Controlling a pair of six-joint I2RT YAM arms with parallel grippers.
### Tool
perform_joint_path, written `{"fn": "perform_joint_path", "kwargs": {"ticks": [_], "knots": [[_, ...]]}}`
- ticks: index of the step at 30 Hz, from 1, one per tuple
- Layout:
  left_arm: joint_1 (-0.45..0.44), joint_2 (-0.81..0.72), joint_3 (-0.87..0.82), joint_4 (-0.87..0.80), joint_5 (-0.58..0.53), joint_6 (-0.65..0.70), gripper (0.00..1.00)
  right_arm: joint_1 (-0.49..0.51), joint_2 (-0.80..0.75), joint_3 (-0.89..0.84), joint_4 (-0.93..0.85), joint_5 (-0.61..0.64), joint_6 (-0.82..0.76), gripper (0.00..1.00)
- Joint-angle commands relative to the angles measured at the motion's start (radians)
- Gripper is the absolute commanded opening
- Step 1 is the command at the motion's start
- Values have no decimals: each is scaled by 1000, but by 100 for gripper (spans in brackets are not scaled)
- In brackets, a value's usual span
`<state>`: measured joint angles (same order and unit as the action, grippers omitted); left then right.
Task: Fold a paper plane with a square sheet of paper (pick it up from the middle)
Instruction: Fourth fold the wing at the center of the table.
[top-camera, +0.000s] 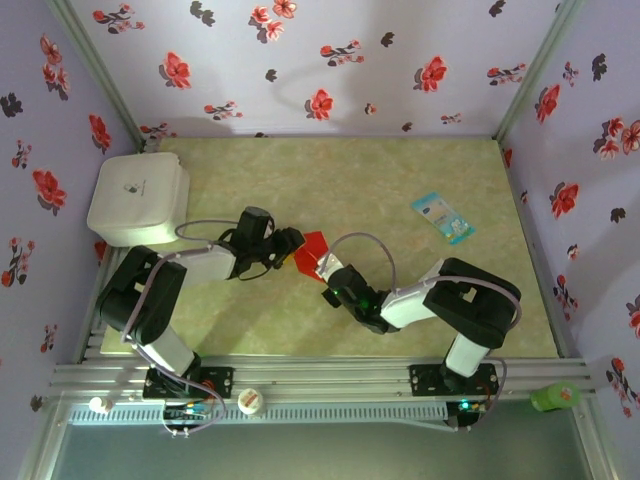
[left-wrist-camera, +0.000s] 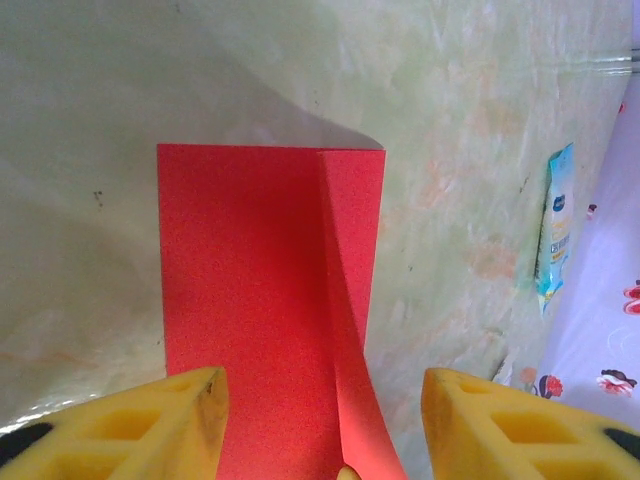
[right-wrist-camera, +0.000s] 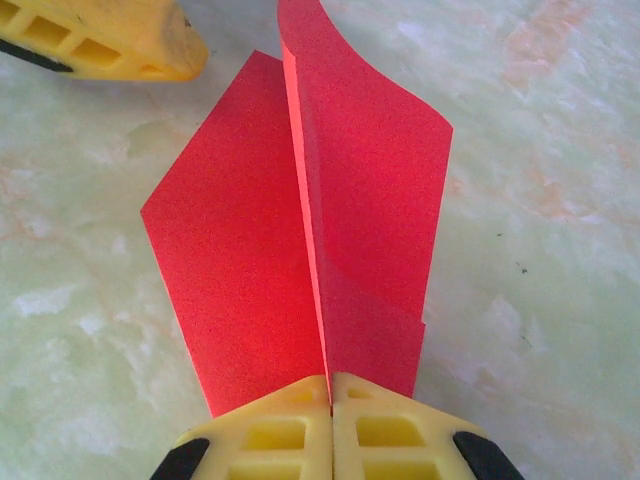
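Note:
I should pinch the upright flap at the centre crease (left-wrist-camera: 338, 400) with my left gripper while my right gripper loosens its hold on the other end, because the flap curls beyond my right gripper's hold.
The square sheet of paper (top-camera: 311, 251), bright red, lies folded on the table's middle between both arms. One flap stands up along a centre crease (right-wrist-camera: 305, 200). My right gripper (right-wrist-camera: 330, 380) is shut on the near end of that upright flap, and from above it sits at the paper's near-right edge (top-camera: 325, 268). My left gripper (left-wrist-camera: 322, 378) is open, its yellow fingers (left-wrist-camera: 190, 420) spread either side of the paper (left-wrist-camera: 250, 280) without touching it. One left fingertip (right-wrist-camera: 110, 40) shows in the right wrist view. A dart-shaped paper plane is out of view.
A light-blue-and-white packet (top-camera: 442, 217) lies at the right rear of the table, also at the right edge of the left wrist view as the packet (left-wrist-camera: 556, 225). A white box (top-camera: 138, 197) stands at the left rear. Flowered walls enclose the table.

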<state>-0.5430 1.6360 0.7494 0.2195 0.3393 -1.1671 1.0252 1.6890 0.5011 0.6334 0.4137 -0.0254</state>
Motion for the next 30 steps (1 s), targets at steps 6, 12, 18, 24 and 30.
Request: {"fn": "perform_joint_path", "kwargs": {"ticks": [6,12,18,24,30], "knots": [[28,64,121,-83,19,68,55,-11,-20,-28,50,-26,-12,7],[28,77,126,-113,28,67,53,-12,-22,-35,62,-27,-7,7],[28,96,145,-128,35,61,43,-13,-29,-45,82,-44,-13,8],[28,97,146,-119,33,38,14,-16,-50,-14,-16,-65,24,11],[26,80,130,-86,29,8,5,-17,-51,10,-79,-50,67,17]]}}
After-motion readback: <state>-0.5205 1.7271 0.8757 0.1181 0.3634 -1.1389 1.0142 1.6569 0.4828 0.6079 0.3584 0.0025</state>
